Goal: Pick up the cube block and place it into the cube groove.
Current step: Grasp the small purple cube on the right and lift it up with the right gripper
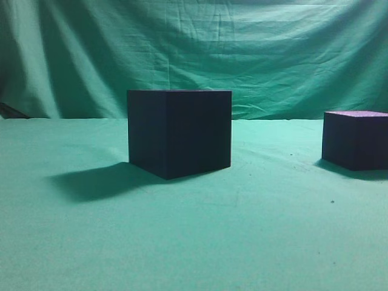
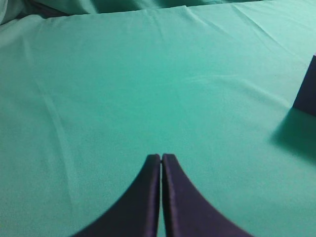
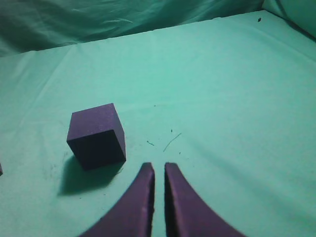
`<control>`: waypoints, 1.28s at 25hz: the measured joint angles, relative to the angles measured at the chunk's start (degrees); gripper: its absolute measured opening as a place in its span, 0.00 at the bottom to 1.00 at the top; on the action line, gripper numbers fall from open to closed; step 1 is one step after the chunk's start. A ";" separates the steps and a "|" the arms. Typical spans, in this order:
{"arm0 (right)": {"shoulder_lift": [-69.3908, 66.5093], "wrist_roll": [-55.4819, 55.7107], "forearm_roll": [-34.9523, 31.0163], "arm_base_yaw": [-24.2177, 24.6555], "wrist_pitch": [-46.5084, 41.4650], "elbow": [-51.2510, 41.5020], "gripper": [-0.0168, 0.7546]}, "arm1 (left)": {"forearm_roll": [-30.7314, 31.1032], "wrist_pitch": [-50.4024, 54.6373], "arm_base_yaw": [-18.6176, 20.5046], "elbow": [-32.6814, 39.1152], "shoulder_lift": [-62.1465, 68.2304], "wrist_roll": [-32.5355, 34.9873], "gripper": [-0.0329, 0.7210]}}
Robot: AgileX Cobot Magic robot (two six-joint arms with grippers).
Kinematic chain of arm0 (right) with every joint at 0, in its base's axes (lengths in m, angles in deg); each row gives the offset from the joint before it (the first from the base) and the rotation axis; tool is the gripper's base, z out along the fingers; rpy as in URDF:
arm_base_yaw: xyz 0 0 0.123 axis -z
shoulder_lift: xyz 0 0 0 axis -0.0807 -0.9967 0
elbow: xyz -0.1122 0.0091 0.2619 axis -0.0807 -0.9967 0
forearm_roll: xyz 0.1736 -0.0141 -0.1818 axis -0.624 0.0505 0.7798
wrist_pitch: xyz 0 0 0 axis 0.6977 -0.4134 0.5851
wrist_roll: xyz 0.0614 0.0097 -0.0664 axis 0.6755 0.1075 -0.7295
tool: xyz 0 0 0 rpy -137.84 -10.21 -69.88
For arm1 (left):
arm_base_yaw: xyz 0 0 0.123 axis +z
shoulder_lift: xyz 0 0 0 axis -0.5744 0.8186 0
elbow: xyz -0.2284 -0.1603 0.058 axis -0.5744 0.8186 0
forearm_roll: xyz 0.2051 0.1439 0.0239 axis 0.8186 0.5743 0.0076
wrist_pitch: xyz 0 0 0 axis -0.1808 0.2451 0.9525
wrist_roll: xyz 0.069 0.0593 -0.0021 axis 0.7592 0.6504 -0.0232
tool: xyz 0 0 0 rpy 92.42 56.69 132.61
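Next, my right gripper moves down over the small purple cube block and then closes on its opposite sides (image 1: 355, 128) (image 3: 97, 134), just below the lighter top of the block.
The cube groove (image 1: 179, 133), a large near-black box, stands mid-table in the exterior view. One edge of it shows at the right border of the left wrist view (image 2: 308, 89). The cube block (image 1: 356, 139), small and purple with a lighter top, sits at the far right. In the right wrist view the block (image 3: 96, 136) lies ahead and to the left of my right gripper (image 3: 158, 167). That gripper is empty, with only a narrow slit between its fingers. My left gripper (image 2: 161, 157) is shut and empty over bare cloth. Neither gripper shows in the exterior view.
A green cloth (image 1: 194, 242) covers the table and hangs as a backdrop behind it. A few dark threads lie on the cloth (image 3: 170, 140) just ahead of the right gripper.
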 joint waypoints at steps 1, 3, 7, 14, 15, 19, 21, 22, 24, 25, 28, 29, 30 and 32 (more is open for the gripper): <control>0.00 0.00 0.00 0.00 0.00 0.00 0.11 | 0.00 0.00 0.00 0.00 0.00 0.00 0.04; 0.00 0.00 0.00 0.00 0.00 0.00 0.11 | 0.00 0.00 0.00 0.00 0.00 0.00 0.04; 0.00 0.10 0.00 0.00 0.00 0.00 0.11 | 0.00 0.00 0.00 0.00 0.00 0.00 0.04; 0.00 0.10 0.00 0.00 0.00 0.00 0.11 | 0.00 0.00 0.00 0.00 0.00 0.00 0.04; 0.00 0.10 0.00 0.00 0.00 0.00 0.11 | 0.00 0.00 0.00 0.00 0.00 0.00 0.04; 0.00 0.10 0.00 0.00 0.00 0.00 0.11 | 0.00 0.00 0.00 0.00 0.00 0.00 0.04; 0.00 0.10 0.00 0.00 0.28 0.00 0.11 | 0.00 0.00 0.00 0.00 0.00 0.00 0.04; 0.00 0.10 0.00 0.00 1.04 -0.08 0.11 | 0.00 0.00 0.00 0.00 0.00 0.00 0.04; 0.00 0.10 0.00 0.00 5.06 -0.08 0.11 | 0.00 0.00 0.00 0.00 0.00 0.00 0.04; 0.00 0.10 -0.28 0.00 8.11 -0.08 0.11 | 0.00 0.00 0.00 0.00 0.00 0.00 0.04; 0.00 0.10 -1.15 0.00 18.04 -0.08 0.11 | 0.00 0.00 0.00 0.00 0.00 0.00 0.04; 0.00 0.10 -1.26 0.00 22.64 -0.08 0.11 | 0.00 0.00 0.00 0.00 0.00 0.00 0.04; 0.00 0.10 -1.26 0.00 25.51 -0.08 0.11 | 0.00 0.00 0.00 0.00 0.00 0.00 0.04; 0.00 0.10 -1.34 0.00 28.16 0.20 0.11 | 0.00 0.00 0.00 0.00 0.00 0.00 0.04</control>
